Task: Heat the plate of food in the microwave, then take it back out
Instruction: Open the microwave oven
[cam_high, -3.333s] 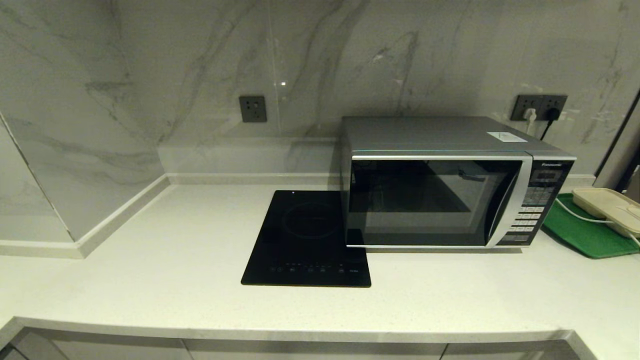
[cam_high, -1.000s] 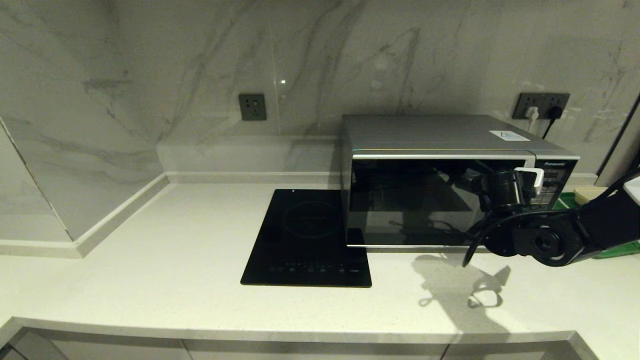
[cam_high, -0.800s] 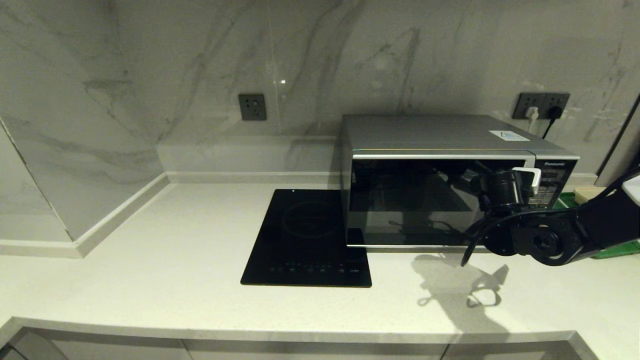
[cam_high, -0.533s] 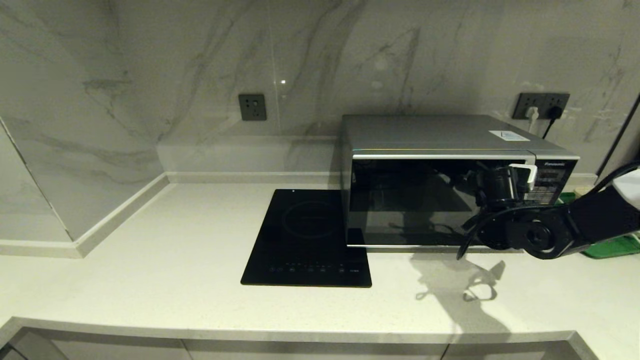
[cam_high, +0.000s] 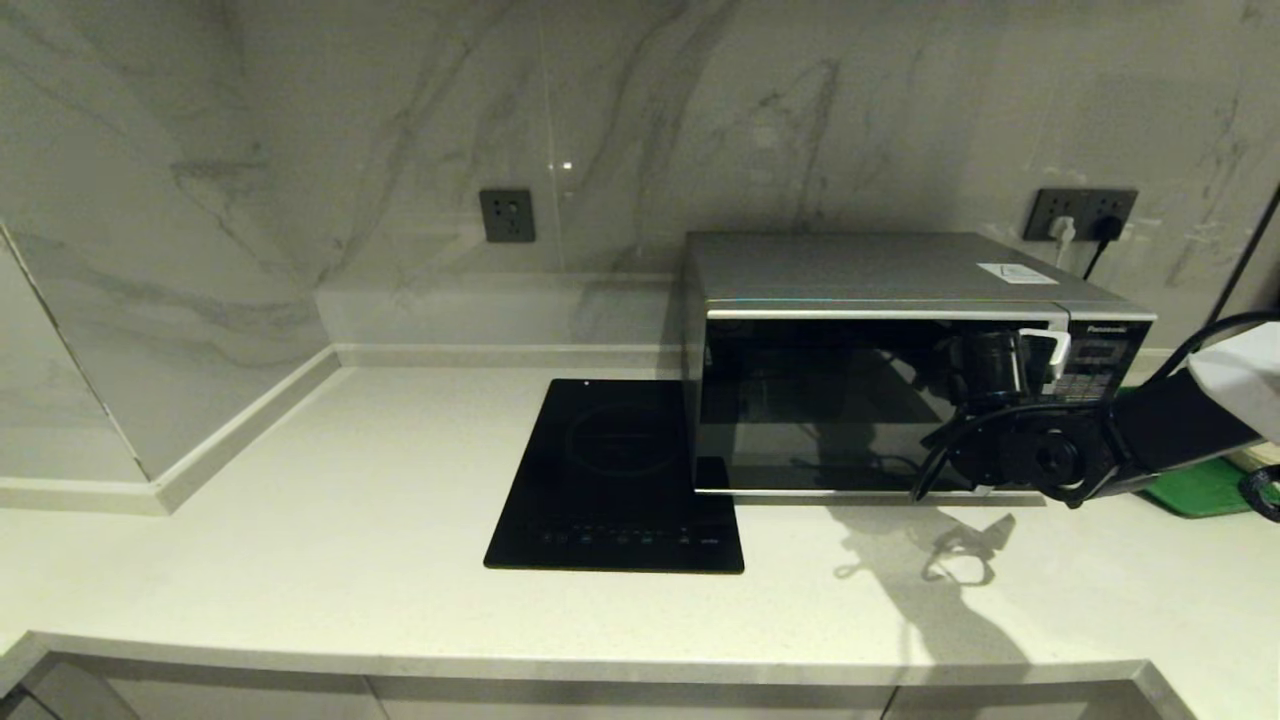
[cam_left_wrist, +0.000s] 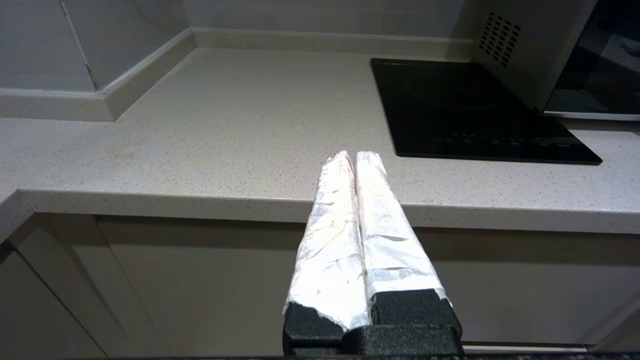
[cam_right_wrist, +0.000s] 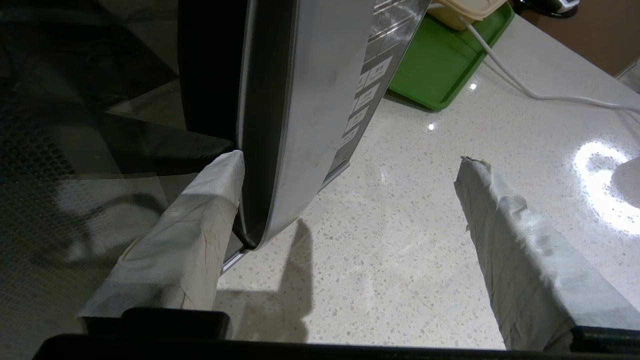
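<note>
I will close my empty right gripper only after it has pulled the microwave's door (cam_high: 1060, 312) ajar and backed away from it.
The silver microwave (cam_high: 880, 280) stands on the counter at centre right with its dark glass door closed. My right gripper (cam_high: 1005, 400) hovers at the door's right side, open. In the right wrist view one padded finger (cam_right_wrist: 200, 215) rests against the dark glass beside the curved silver trim (cam_right_wrist: 320, 90), and the other finger (cam_right_wrist: 505, 235) hangs over bare counter, so the right gripper (cam_right_wrist: 352, 160) straddles the trim's lower end. The plate of food is out of view. My left gripper (cam_left_wrist: 354, 156) is shut on nothing, held in front of the counter, short of its front edge.
A flat black hob (cam_high: 615, 480) lies just left of the microwave, partly under its corner. A green tray (cam_right_wrist: 440, 65) with a beige container (cam_right_wrist: 465, 10) and a white cable (cam_right_wrist: 525, 90) sits to the microwave's right. Wall sockets (cam_high: 1080, 212) are behind.
The right arm came in from the right and moved down and forward to the door's right side. The microwave door has stayed closed.
</note>
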